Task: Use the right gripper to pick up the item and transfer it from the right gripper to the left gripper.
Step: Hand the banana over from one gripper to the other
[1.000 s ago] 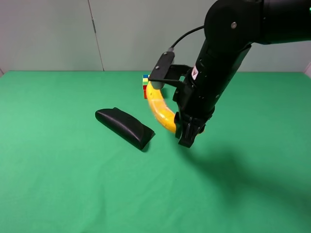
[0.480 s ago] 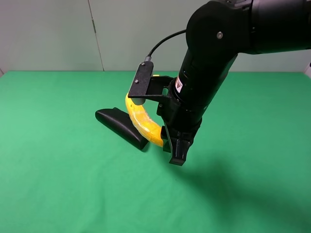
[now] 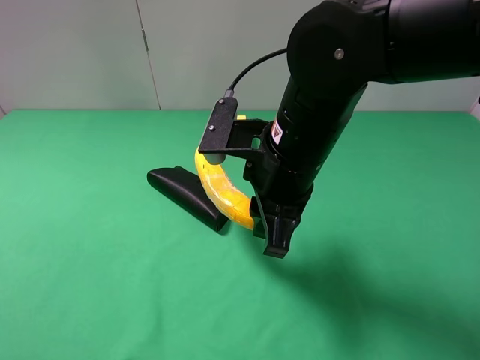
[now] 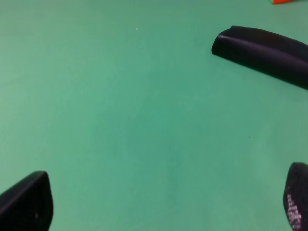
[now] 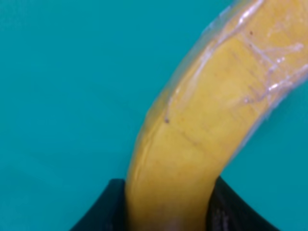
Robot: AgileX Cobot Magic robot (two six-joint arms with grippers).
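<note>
The banana's loose end [image 3: 202,160] should be the next place my left gripper goes to and closes on, because I am holding the other end with my right gripper.
The item, a curved yellow banana [image 3: 222,190] in clear wrap, hangs above the green table with one end clamped in my right gripper [image 3: 276,238]. The gripper is shut on it and points down from the bulky black arm. The banana's free end rises up and to the left, under the wrist camera bracket. Up close, the right wrist view has the banana [image 5: 202,125] running out from between the black fingers [image 5: 108,209] of the right gripper [image 5: 168,214]. My left gripper [image 4: 161,207] is open over bare cloth, with nothing between its fingertips [image 4: 26,202]. The left arm is outside the exterior high view.
A black pouch-like case [image 3: 191,196] lies on the green table [image 3: 90,262] just left of the banana, and it also shows in the left wrist view as the case [image 4: 262,53]. An orange corner of the cube [image 4: 288,1] peeks in at that view's edge.
The right arm carried the banana left and toward the front of the table, over the end of the black case. It has barely moved in the last half second. The left gripper stayed open.
</note>
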